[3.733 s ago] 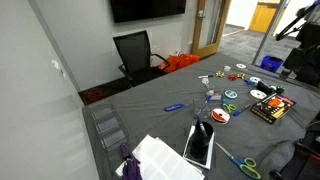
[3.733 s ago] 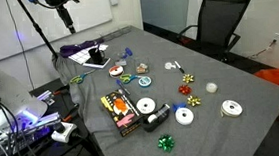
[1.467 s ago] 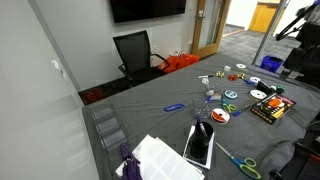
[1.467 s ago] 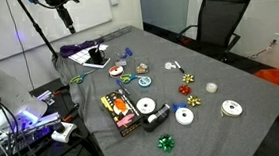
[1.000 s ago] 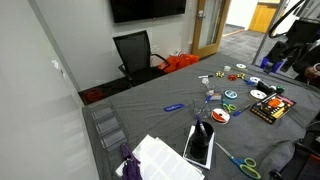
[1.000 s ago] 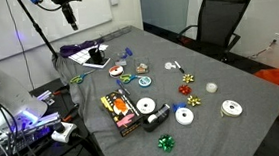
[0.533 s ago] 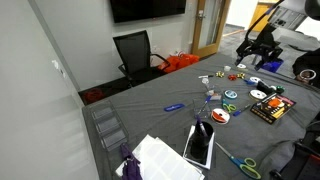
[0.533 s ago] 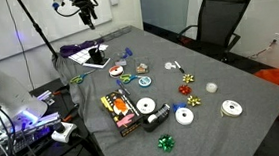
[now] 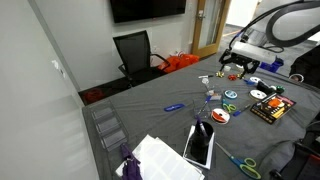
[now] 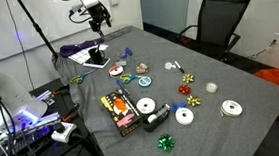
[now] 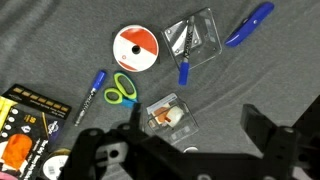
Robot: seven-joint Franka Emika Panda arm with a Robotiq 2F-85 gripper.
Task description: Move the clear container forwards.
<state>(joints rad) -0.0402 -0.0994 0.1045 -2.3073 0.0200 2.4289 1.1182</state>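
My gripper is going to close on the side point(image 9: 206, 109) point(image 11: 171, 40) nearest the red-and-white disc of the clear container that has the pen in it.
In the wrist view two small clear containers lie on the grey cloth. One point(image 11: 170, 113) holds orange and white bits and lies just inside my left finger. The other clear container point(image 11: 195, 36) lies farther up, next to a blue marker point(image 11: 185, 70). My gripper point(image 11: 200, 128) is open and empty, hovering above the table. It shows high over the clutter in both exterior views point(image 9: 235, 62) point(image 10: 102, 21). In an exterior view a clear container point(image 10: 142, 67) sits near the green scissors point(image 10: 127, 79).
A red-and-white disc point(image 11: 135, 47), green scissors point(image 11: 122, 92), a blue pen point(image 11: 250, 22) and a black-yellow box point(image 11: 30, 120) surround the containers. A tablet point(image 9: 200, 145), a compartment tray point(image 9: 108, 128), tape rolls point(image 10: 186, 114) and a black chair point(image 10: 220, 21) are farther off.
The arm has swung in from the table's edge to above the cluttered part of the table. Nothing on the table has moved.
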